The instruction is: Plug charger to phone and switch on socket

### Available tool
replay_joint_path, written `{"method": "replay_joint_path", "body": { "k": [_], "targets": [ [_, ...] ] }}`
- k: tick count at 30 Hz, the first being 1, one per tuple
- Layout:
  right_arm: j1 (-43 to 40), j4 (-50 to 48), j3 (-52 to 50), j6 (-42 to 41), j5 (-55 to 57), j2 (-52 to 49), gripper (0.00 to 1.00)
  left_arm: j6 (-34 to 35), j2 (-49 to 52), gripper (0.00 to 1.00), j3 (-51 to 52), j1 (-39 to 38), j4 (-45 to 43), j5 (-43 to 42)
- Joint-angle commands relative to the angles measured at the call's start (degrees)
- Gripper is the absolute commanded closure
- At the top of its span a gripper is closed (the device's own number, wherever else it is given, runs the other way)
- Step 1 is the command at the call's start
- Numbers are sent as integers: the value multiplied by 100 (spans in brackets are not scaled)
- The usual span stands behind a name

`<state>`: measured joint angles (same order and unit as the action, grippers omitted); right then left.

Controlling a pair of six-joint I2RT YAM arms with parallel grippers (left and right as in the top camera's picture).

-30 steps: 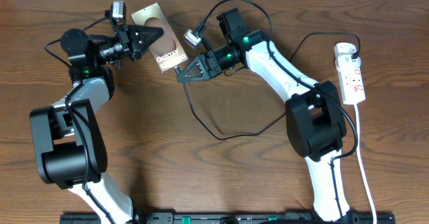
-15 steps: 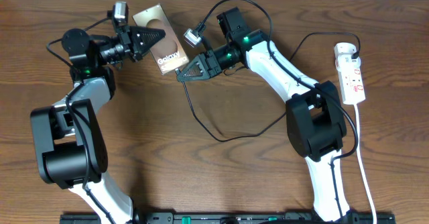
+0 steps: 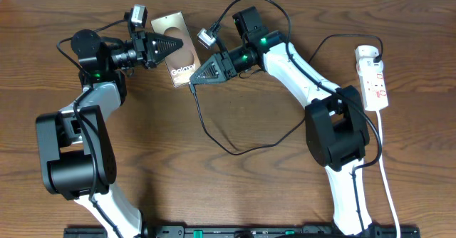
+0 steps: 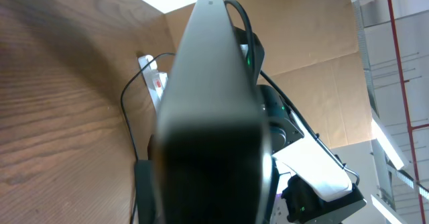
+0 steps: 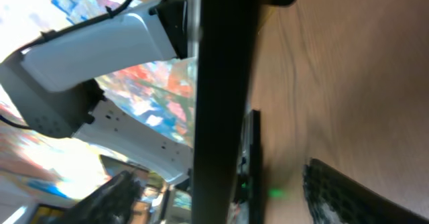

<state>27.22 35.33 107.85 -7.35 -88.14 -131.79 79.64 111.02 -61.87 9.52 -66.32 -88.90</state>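
Observation:
The robot's left gripper will release the phone flat on the bare table [image 3: 155,110] between its own arm and the black cable.
The phone [image 3: 184,65], brownish with white lettering, is lifted off the table with my left gripper [image 3: 169,44] shut on its upper part. In the left wrist view the phone [image 4: 211,83] is seen edge-on and fills the middle. My right gripper [image 3: 197,77] is at the phone's lower end, its fingers wide apart on either side of the phone's dark edge [image 5: 221,83] without touching it. The charger [image 3: 231,149], a thin black cable, rises to that lower end. I cannot tell whether its tip is seated. The socket [image 3: 375,81] lies at the far right.
The black cable loops over the wooden table [image 3: 178,174] between the arms and runs right to the round white plug [image 3: 366,52] at the power strip's far end. A white cord [image 3: 385,170] trails from the strip toward the front edge.
My right gripper has gone from shut to open at the phone's lower end. My left gripper has shifted the phone slightly right and turned it more upright.

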Motion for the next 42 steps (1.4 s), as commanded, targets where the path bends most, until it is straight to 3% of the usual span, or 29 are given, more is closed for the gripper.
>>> {"method": "replay_joint_path", "body": {
  "k": [1, 16, 26, 42],
  "targets": [
    [-17, -4, 85, 76, -98, 15, 3, -52, -55, 93, -81, 4, -68, -103],
    [-26, -2, 85, 76, -96, 15, 1, -190, -55, 93, -81, 35, -63, -103],
    [-42, 0, 85, 74, -96, 15, 1, -238, -52, 93, -81, 487, 116, -24],
    [-42, 2, 85, 72, -96, 15, 1, -885, -52, 93, -81, 1080, 1340, 363]
  ]
}}
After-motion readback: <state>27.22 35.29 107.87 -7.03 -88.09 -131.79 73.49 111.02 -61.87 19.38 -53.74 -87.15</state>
